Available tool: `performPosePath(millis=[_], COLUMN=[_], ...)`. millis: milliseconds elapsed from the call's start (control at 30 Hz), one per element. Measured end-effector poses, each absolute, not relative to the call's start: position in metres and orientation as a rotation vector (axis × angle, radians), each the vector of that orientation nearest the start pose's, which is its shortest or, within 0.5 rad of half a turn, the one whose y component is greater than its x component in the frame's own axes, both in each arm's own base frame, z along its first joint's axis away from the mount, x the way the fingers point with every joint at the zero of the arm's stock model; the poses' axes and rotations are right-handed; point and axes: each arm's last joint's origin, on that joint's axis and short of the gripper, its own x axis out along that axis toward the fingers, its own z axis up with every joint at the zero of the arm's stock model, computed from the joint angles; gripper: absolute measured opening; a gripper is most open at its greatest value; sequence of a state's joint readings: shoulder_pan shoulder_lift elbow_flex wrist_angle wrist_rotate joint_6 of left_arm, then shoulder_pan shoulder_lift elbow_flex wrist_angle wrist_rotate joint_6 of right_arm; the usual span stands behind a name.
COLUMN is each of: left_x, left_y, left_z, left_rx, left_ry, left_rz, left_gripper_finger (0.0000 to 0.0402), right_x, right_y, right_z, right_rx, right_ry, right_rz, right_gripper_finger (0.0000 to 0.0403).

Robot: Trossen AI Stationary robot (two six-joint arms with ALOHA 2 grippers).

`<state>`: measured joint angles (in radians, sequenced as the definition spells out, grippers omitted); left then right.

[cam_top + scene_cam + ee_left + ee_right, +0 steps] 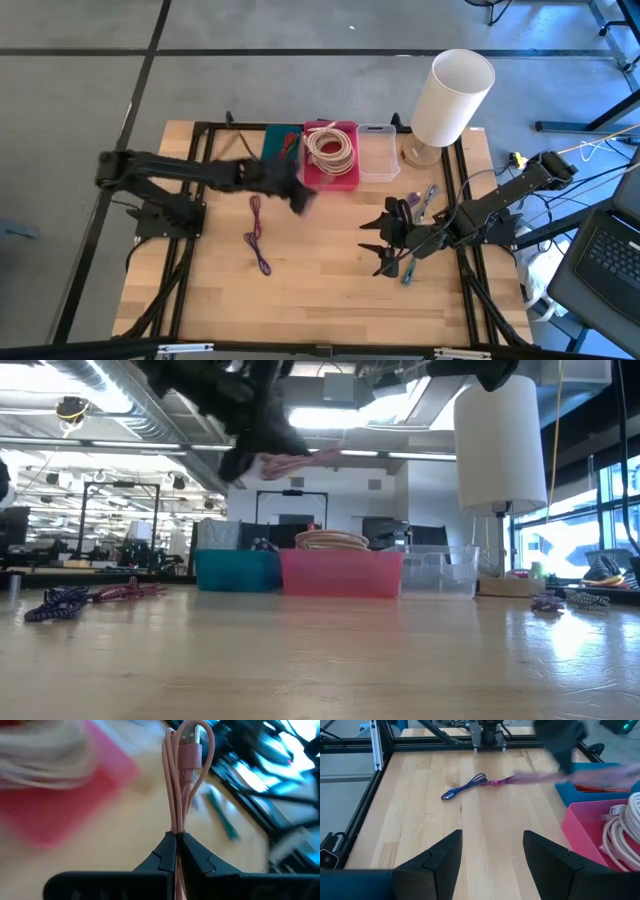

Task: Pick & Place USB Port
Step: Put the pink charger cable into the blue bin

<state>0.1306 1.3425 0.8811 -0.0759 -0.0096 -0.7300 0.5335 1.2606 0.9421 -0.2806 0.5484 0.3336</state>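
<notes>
Next, my left gripper lets go of the folded pink USB cable in the teal bin (280,153) next to the red cable.
My left gripper (300,192) hangs above the table just in front of the pink bin (345,178), shut on a folded pink USB cable (184,780). The cable's plug (189,742) sticks out past the fingertips. The low view shows the cable (292,463) well above the tabletop. My right gripper (383,243) waits open over the table's right part, with nothing between its fingers (440,855). A red-and-blue cable (258,238) lies loose on the wood at the left centre. My left gripper pinches several strands of the folded pink cable (177,826) side by side between its two fingertips. The looped end with the plug reaches out beyond the fingers. The bundle is lifted clear of the table.
At the far edge stand a teal bin (281,140), the pink bin holding a coiled cream cable (330,148) and a clear bin (378,152). A white lamp (452,92) stands at the far right. More cables (425,198) lie near my right arm. Bare wood lies toward the near edge.
</notes>
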Motion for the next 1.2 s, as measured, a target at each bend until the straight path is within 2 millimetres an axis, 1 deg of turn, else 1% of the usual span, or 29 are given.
performPosePath(millis=[100,200,300,367,433,500,567,667,800,867,933,1000,1200], left_x=[0.263,0.242,0.229,0.225,0.224,0.226,0.231,0.245,0.258,0.261,0.262,0.26,0.258], left_y=[0.065,0.095,0.119,0.133,0.148,0.162,0.176,0.196,0.217,0.224,0.229,0.232,0.236], left_z=[0.267,0.272,0.29,0.305,0.316,0.323,0.324,0.313,0.284,0.27,0.26,0.255,0.248], left_rx=[-0.772,-0.813,-0.821,-0.819,-0.826,-0.826,-0.827,-0.838,-0.901,-0.921,-0.919,-0.92,-0.94], left_ry=[0.457,0.459,0.469,0.492,0.521,0.556,0.589,0.652,0.734,0.78,0.809,0.825,0.847], left_rz=[0.454,0.582,0.678,0.729,0.793,0.845,0.882,0.903,0.893,0.92,0.973,1.025,1.091], left_gripper_finger=[0.0004,0.0003,0.0003,0.0003,0.0003,0.0003,0.0003,0.0003,0.0003,0.0003,0.0003,0.0003,0.0003], right_x=[0.238,0.238,0.238,0.238,0.238,0.238,0.238,0.238,0.238,0.238,0.238,0.238,0.238], right_y=[0.123,0.123,0.123,0.123,0.123,0.123,0.123,0.123,0.123,0.123,0.123,0.123,0.123], right_z=[0.283,0.283,0.283,0.283,0.283,0.283,0.284,0.284,0.284,0.284,0.284,0.284,0.284], right_rx=[0.018,0.017,0.017,0.017,0.017,0.017,0.018,0.018,0.022,0.022,0.022,0.022,0.018], right_ry=[0.502,0.502,0.502,0.502,0.501,0.499,0.495,0.494,0.494,0.494,0.494,0.494,0.494], right_rz=[-0.099,-0.099,-0.099,-0.1,-0.102,-0.104,-0.107,-0.107,-0.108,-0.107,-0.107,-0.107,-0.107], right_gripper_finger=[0.0214,0.0214,0.0214,0.0214,0.0214,0.0214,0.0214,0.0214,0.0214,0.0214,0.0214,0.0214,0.0214])
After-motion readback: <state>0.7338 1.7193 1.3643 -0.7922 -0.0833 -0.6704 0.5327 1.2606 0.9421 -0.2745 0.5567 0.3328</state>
